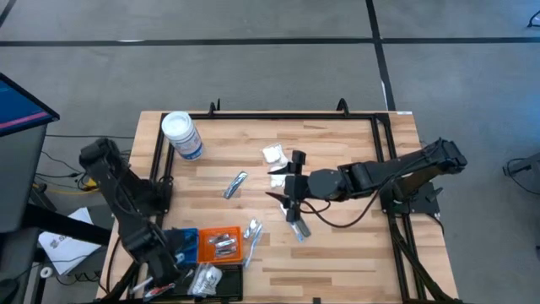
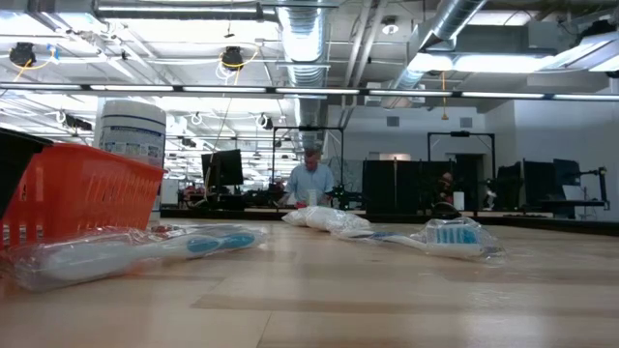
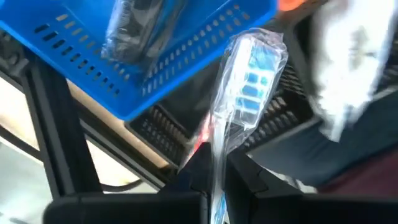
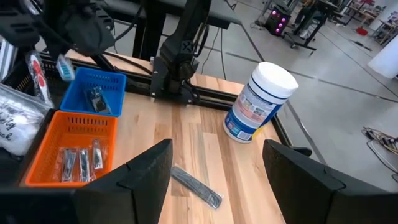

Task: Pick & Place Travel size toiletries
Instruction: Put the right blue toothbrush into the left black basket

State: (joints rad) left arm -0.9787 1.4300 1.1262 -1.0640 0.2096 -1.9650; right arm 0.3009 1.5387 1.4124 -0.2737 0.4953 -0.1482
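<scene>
Next, I place the wrapped toothbrush in the black tray (image 1: 171,284) (image 3: 214,112) between the blue tray and the white packets with my left gripper.
My left gripper (image 3: 214,186) hangs over the blue tray (image 3: 93,68) and black tray (image 1: 221,285) at the table's near left. It is shut on a toothbrush (image 3: 249,81) with blue bristles in a clear wrapper. My right gripper (image 4: 217,186) stands open above the table's middle with nothing between its fingers. A silvery tube (image 4: 196,185) lies flat on the wood below it. White packets (image 1: 274,156) and two more wrapped toothbrushes (image 1: 251,232) (image 1: 299,226) lie on the table. The orange tray (image 4: 71,146) holds several silvery tubes. My left gripper pinches the wrapped toothbrush by its handle (image 3: 217,162) between its two fingers, which point steeply down. The brush runs on along the fingers and its bristle head (image 3: 255,68) sticks out past them. It is lifted clear, above the edge of the blue tray.
A large white-lidded jar (image 1: 181,135) stands at the far left of the table. The black tray holds white packets (image 1: 205,279). A dark wrapped item (image 3: 134,25) lies in the blue tray. Black frame rails (image 1: 278,114) run along the table's edges. A person (image 2: 309,179) stands far behind.
</scene>
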